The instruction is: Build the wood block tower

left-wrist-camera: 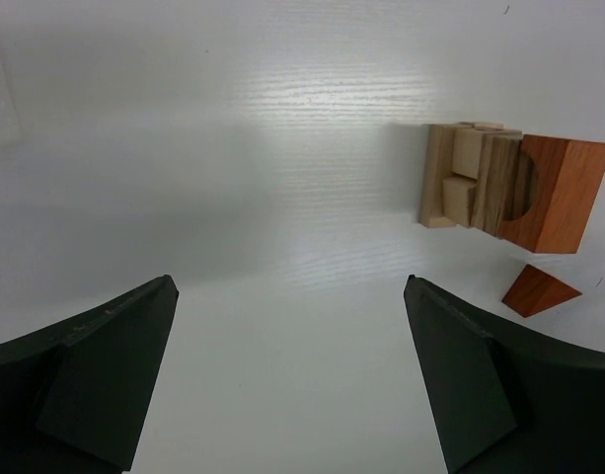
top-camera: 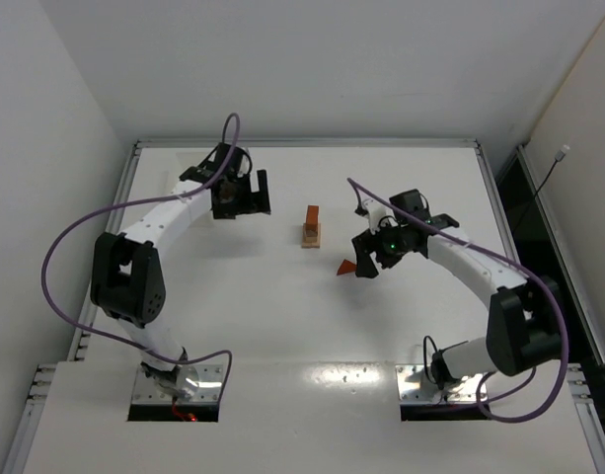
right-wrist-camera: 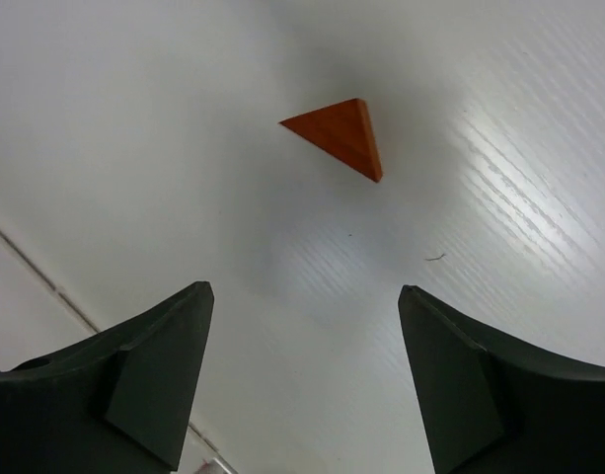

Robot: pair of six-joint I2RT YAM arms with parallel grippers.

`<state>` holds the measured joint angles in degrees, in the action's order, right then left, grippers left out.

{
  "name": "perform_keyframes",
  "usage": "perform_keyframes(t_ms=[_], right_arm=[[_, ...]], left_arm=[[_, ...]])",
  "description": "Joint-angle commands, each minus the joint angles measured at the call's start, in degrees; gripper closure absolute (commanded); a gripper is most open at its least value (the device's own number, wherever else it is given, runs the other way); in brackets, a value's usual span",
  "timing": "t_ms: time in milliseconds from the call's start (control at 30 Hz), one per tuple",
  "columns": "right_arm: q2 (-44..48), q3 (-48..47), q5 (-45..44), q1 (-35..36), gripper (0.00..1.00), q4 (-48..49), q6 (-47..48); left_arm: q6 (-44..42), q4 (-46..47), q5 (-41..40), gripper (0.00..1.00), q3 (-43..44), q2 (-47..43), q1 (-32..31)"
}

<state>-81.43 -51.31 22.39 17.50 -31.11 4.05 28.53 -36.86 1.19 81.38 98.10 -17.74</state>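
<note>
The reddish-brown wedge has a corner (top-camera: 354, 267) (right-wrist-camera: 375, 174) nearest my right gripper's fingers. That gripper will take hold there, so the wedge's wide side points away.
The tower (top-camera: 311, 227) stands mid-table: tan wood blocks (left-wrist-camera: 475, 178) capped by a reddish-brown arch block (left-wrist-camera: 564, 193). A reddish-brown wedge (top-camera: 346, 268) lies loose on the table to its near right, and it also shows in the left wrist view (left-wrist-camera: 537, 290) and the right wrist view (right-wrist-camera: 340, 135). My left gripper (top-camera: 245, 195) hovers to the left of the tower, open, with bare table between its fingers (left-wrist-camera: 290, 281). My right gripper (top-camera: 366, 259) is right beside the wedge, open and holding nothing (right-wrist-camera: 305, 288). The wedge lies ahead of its fingertips, apart from them.
The white table (top-camera: 233, 316) has a raised metal rim (top-camera: 302, 142) along its far edge and sides. A purple cable (top-camera: 75, 227) loops off each arm. A seam in the surface (right-wrist-camera: 36, 267) runs near the right gripper's left finger.
</note>
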Motion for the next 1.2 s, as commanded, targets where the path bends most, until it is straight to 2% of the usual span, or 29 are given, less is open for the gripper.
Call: perform_keyframes(t_ms=[0,100,367,533,667,800,1000,1167], right_arm=[[-1.5,-3.1,6.0,0.9,0.26,-2.6,15.7],[-6.3,-7.0,7.1,0.9,0.22,-5.8,23.6],[-21.0,-21.2,4.8,0.9,0.22,-17.2,36.5],[-25.7,-24.4,2.5,0.9,0.26,-20.4,42.6],[-27.5,-23.8,1.9,0.9,0.31,-20.4,43.3],[-27.5,-21.6,1.9,1.4,0.33,-17.7,43.3],[-27.5,-19.0,-0.5,3.3,0.36,-11.6,39.8],[-28.0,-18.2,-4.4,5.5,0.44,-7.0,35.9]], left_arm=[[-2.1,0.7,4.9,0.0,-1.9,-3.3,2.2],[-2.6,0.7,6.6,0.0,-2.5,-4.3,3.6],[-3.1,0.7,9.3,0.0,-3.0,-4.9,6.6],[-3.1,0.7,9.8,0.0,-3.0,-4.3,7.7],[-3.1,0.7,9.8,0.0,-1.1,-2.6,8.2],[-3.1,0.7,10.3,0.0,0.4,-1.0,8.8],[-3.1,0.7,10.8,0.0,1.8,1.6,9.3],[-3.1,0.2,11.4,0.0,2.4,2.7,9.3]])
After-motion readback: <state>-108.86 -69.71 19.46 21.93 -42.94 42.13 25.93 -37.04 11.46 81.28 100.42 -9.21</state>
